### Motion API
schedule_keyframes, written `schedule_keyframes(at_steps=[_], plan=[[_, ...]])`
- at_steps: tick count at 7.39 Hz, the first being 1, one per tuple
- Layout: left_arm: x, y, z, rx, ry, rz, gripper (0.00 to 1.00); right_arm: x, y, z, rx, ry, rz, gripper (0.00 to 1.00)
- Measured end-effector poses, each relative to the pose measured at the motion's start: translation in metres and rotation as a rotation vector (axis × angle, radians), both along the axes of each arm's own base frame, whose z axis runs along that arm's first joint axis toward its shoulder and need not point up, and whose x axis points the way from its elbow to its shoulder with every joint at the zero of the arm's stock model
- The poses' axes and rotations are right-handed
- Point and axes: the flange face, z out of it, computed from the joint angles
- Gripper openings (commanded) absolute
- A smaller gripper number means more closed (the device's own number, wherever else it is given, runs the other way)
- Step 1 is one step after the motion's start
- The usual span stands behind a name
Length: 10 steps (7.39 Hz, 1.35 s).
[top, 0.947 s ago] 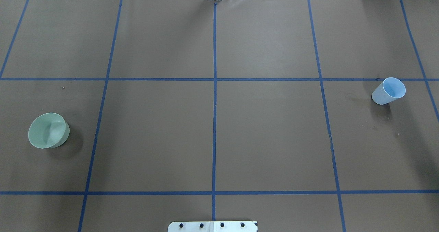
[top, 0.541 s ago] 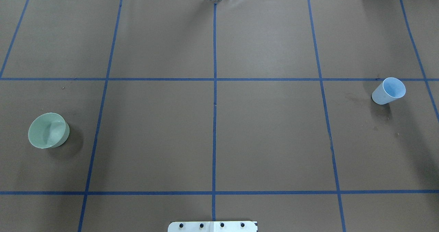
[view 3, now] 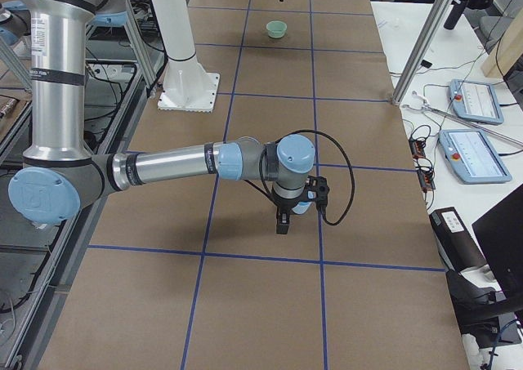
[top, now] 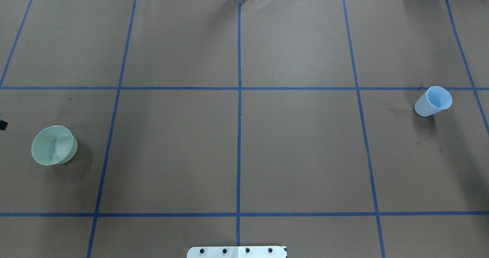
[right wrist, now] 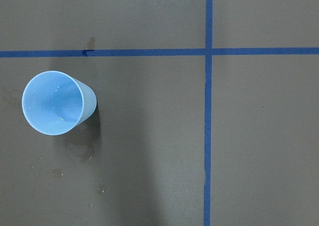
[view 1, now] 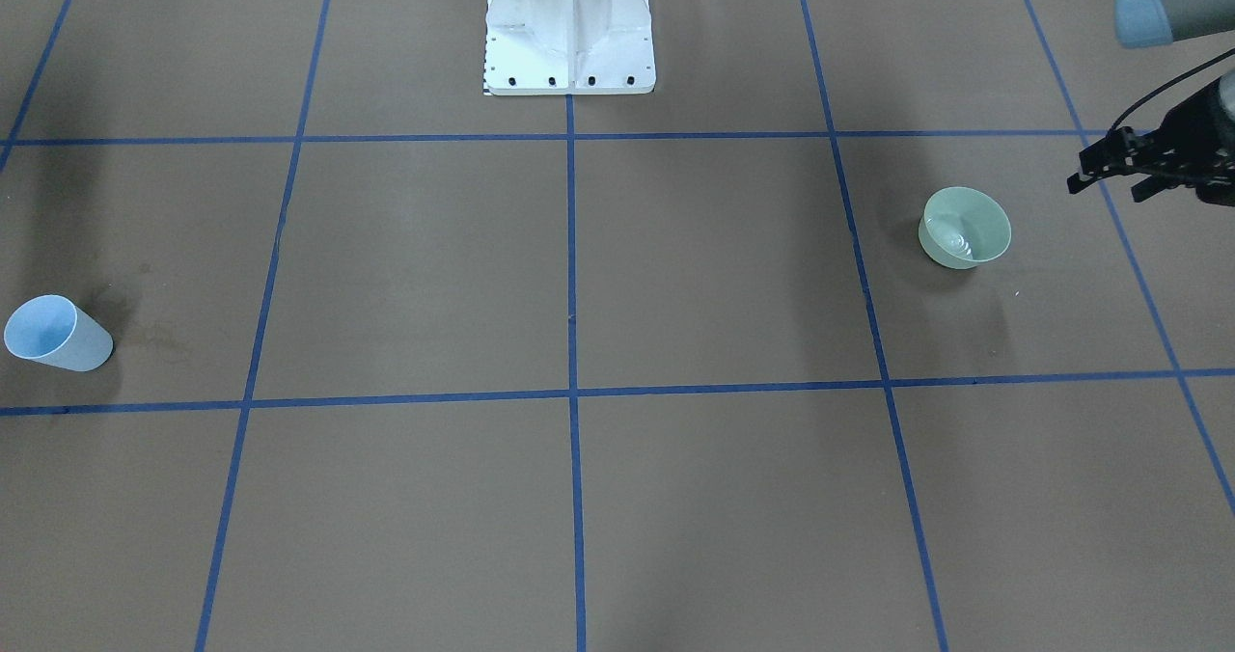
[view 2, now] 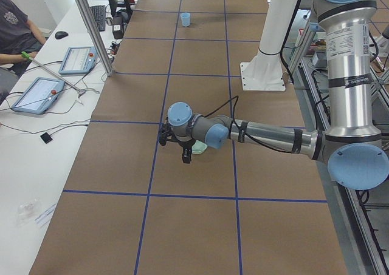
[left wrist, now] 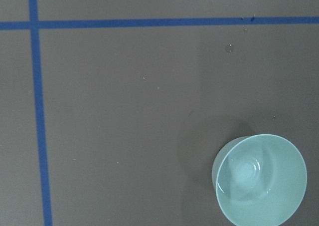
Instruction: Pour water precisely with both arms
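Note:
Next, I move my left gripper to the pale green bowl and close it on the bowl's rim (view 1: 1008, 234) (left wrist: 216, 183), on the side facing away from the light blue cup.
A pale green bowl (top: 53, 145) stands at the table's left; it also shows in the front view (view 1: 965, 228) and the left wrist view (left wrist: 259, 181). Faint ripples of water (left wrist: 246, 168) show inside it. A light blue cup (top: 433, 100) stands upright at the right, seen from above in the right wrist view (right wrist: 57, 104). My left gripper (view 1: 1110, 175) hovers beside the bowl, open and empty. My right gripper (view 3: 290, 215) hovers beside the cup; it is open.
The brown table cover carries a blue tape grid. The white bolted pedestal (view 1: 569, 25) stands at the robot's edge. Wet spots (right wrist: 82, 153) lie on the cover next to the cup. Operators' tablets (view 2: 36, 93) lie on the white bench across the table.
A black tip of my left gripper has come into the overhead view at its left edge. The bowl and the cup have not moved.

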Motion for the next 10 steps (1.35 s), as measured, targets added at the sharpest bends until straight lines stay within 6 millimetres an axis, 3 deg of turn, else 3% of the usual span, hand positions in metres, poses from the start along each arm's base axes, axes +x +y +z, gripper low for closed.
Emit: schedule_keyframes(at_steps=[2,5,6,7,8,9,10], plan=[[0.042,0.000,0.002,0.007,-0.025,0.058,1.00,-0.015,-0.002,0.001,0.006,-0.004,-0.033,1.00],[0.070,-0.010,0.024,-0.010,-0.037,0.092,0.99,-0.020,-0.003,-0.005,0.022,-0.038,-0.040,1.00],[0.082,-0.010,0.026,-0.015,-0.032,0.092,0.89,-0.020,-0.003,-0.005,0.026,-0.043,-0.039,1.00],[0.092,-0.008,0.027,-0.014,-0.021,0.089,0.70,-0.020,-0.004,-0.006,0.027,-0.045,-0.039,1.00],[0.100,-0.006,0.036,-0.003,-0.007,0.091,0.30,-0.020,-0.004,-0.007,0.029,-0.045,-0.039,1.00],[0.103,-0.006,0.045,0.005,0.002,0.091,0.00,-0.020,-0.004,-0.007,0.032,-0.045,-0.040,1.00],[0.105,-0.006,0.046,0.015,0.010,0.091,0.00,-0.020,-0.004,-0.008,0.034,-0.045,-0.040,1.00]])
